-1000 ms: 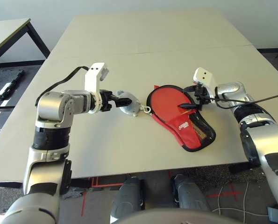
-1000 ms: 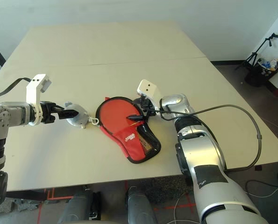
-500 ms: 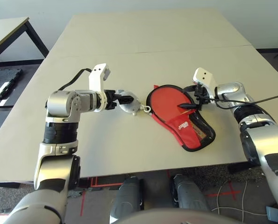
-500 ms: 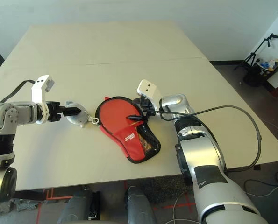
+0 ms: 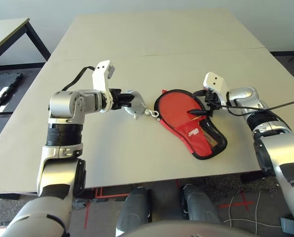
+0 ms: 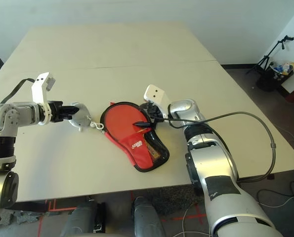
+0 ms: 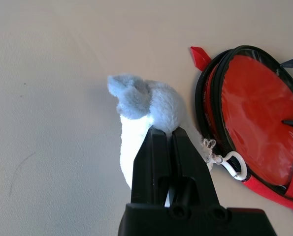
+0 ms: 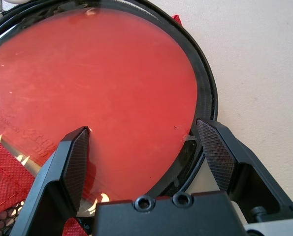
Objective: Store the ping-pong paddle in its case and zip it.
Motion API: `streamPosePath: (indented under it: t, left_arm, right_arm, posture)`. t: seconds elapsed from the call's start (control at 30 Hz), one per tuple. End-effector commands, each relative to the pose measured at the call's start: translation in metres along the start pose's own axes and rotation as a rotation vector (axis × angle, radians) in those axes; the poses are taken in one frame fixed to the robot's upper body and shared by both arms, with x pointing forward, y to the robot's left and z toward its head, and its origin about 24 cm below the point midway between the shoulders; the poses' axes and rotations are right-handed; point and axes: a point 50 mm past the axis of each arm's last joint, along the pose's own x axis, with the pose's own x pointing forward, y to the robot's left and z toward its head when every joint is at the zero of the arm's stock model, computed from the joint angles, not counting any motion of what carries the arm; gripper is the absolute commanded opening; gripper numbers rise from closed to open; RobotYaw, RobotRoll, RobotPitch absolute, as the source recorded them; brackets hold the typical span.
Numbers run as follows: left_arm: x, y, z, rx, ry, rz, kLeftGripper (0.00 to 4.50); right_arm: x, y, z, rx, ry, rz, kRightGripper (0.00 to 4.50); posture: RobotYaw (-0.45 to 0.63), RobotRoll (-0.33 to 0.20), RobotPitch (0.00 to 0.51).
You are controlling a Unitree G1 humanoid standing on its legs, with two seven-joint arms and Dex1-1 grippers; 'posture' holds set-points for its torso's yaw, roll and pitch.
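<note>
My left gripper will let go of the grey and white plush toy on the table [image 5: 180, 82] [image 7: 247, 28], in the spot just behind the far rounded end of the red case.
The red case [image 5: 202, 136] lies open at the table's middle, its black mesh pocket toward the front edge. Inside it rests the ping-pong paddle [image 5: 178, 107], red face up, with its handle hidden under the case's logo flap. My right gripper [image 8: 142, 128] stands open over the paddle's face [image 8: 102, 83] at the case's black zipper rim [image 8: 211, 96], one finger on each side of the rim. A small grey and white plush toy lies left of the case, joined to it by a white clip [image 7: 233, 164]. My left gripper [image 7: 172, 132] is shut on that plush toy.
The beige table [image 5: 151, 44] runs far back, with a seam across its middle. Its front edge lies close below the case. A second table [image 5: 8, 29] stands at the far left, and a tripod [image 6: 277, 54] on the floor at the right.
My left gripper has gone from open to shut on the grey and white plush toy, and the plush toy and clip have shifted slightly away from the front edge. The right arm and the case have not moved.
</note>
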Motion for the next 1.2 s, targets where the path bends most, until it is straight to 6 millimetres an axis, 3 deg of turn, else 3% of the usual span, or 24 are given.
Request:
streamPosePath:
  t: [0.03,0.27,0.57,0.87,1.2]
  left_arm:
    - [0.005,0.005,0.012,0.035,-0.047,0.066,0.03]
    - [0.022,0.008,0.026,0.087,-0.085,0.101,0.03]
    - [0.052,-0.003,0.063,0.151,-0.19,0.121,0.03]
    - [0.077,-0.04,0.084,0.209,-0.28,0.085,0.03]
    - [0.09,-0.088,0.102,0.255,-0.381,0.038,0.03]
  right_arm:
    - [0.01,0.021,-0.034,0.053,0.158,0.068,4.5]
    - [0.01,0.023,-0.036,0.053,0.163,0.082,4.5]
    - [0.009,0.023,-0.037,0.052,0.166,0.081,4.5]
    - [0.011,0.026,-0.038,0.062,0.152,0.08,4.5]
    - [0.014,0.029,-0.039,0.072,0.133,0.069,4.5]
  posture:
    - [0.04,0.0,0.113]
    - [0.02,0.0,0.107]
    - [-0.02,0.0,0.107]
    - [-0.07,0.0,0.108]
    - [-0.14,0.0,0.091]
